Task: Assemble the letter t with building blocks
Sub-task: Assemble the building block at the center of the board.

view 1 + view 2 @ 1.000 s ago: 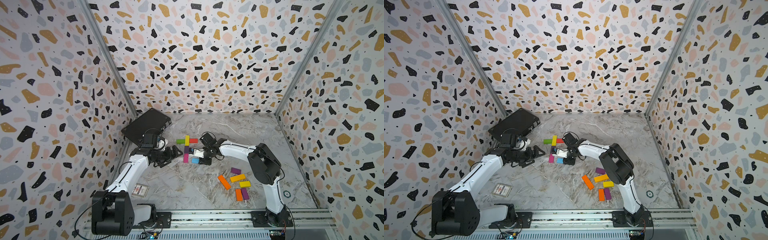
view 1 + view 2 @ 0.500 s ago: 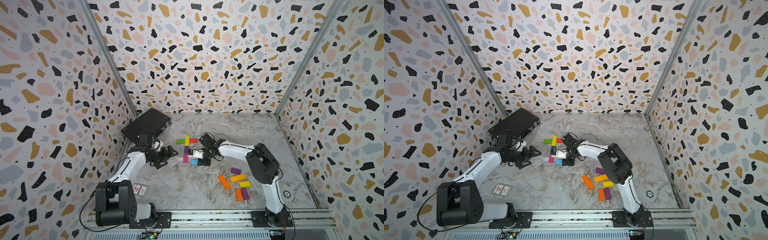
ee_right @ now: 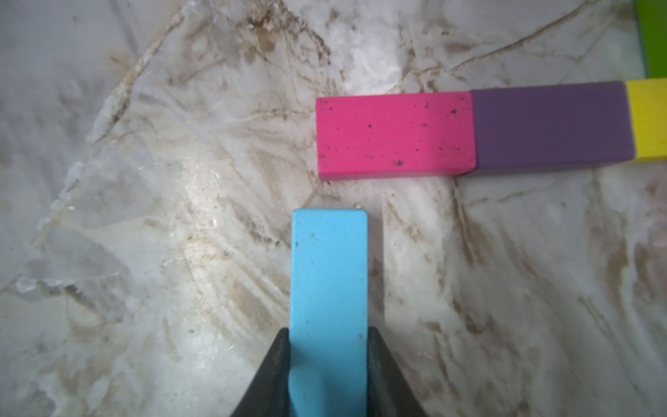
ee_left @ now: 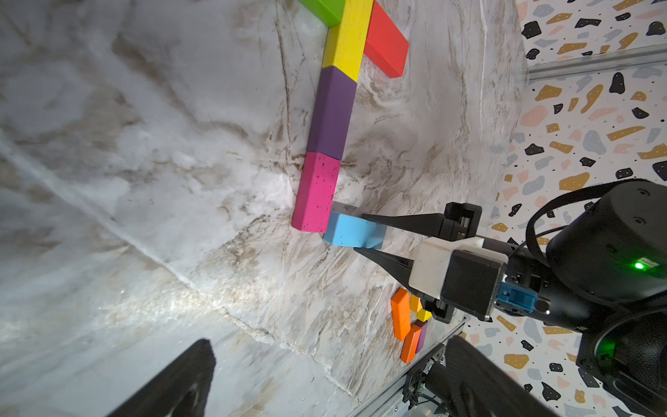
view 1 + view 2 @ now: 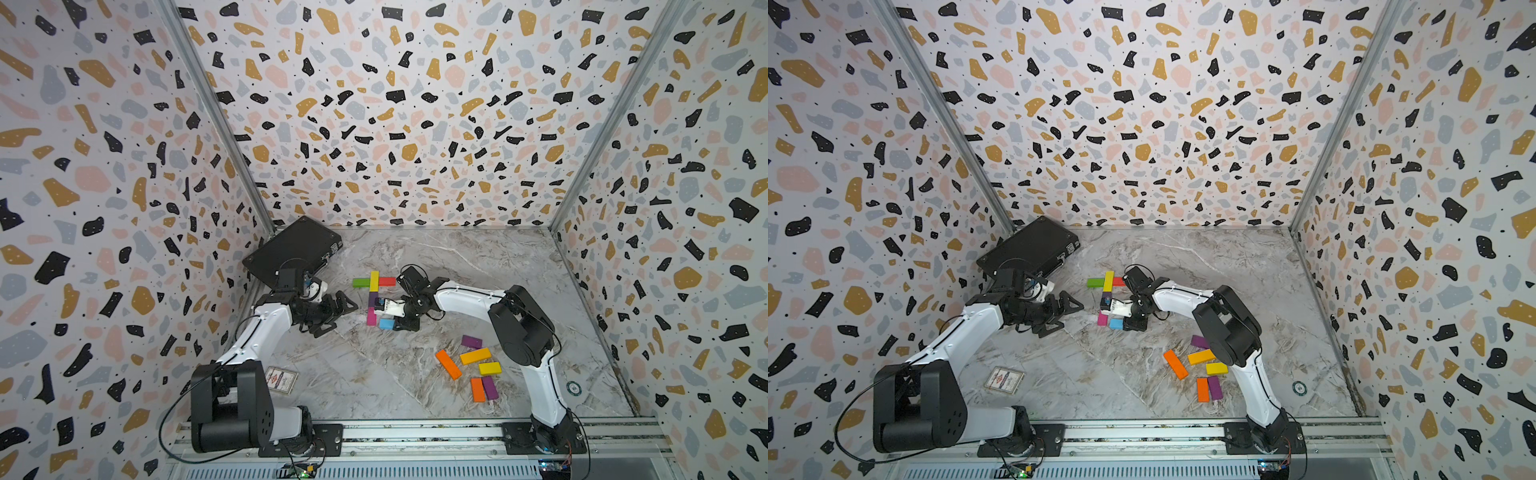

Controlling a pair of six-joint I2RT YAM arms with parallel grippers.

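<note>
Next, my right gripper puts the blue block down on the table [image 5: 389, 322] [image 3: 347, 312] against the side of the pink block.
A yellow block [image 5: 374, 281] with a green block [image 5: 360, 282] and a red block [image 5: 387, 281] at its sides lies mid-table. A purple block [image 5: 371, 299] and a pink block [image 5: 371, 318] continue the yellow one in a line toward the front. My right gripper [image 3: 328, 361] is shut on a blue block [image 3: 328, 270]. The blue block's free end points at the side of the pink block [image 3: 395, 135], near its front end, with a narrow gap. My left gripper [image 5: 338, 316] stands open and empty, left of the pink block.
A black case [image 5: 291, 253] lies at the back left. Several loose blocks lie front right, among them an orange block [image 5: 448, 364], a yellow block [image 5: 489, 368] and a purple block [image 5: 471, 341]. A card [image 5: 281, 379] lies front left and a round token [image 5: 573, 387] far right.
The left arm has drawn back slightly to the left, its gripper still open. The right gripper and the blue block have barely shifted.
</note>
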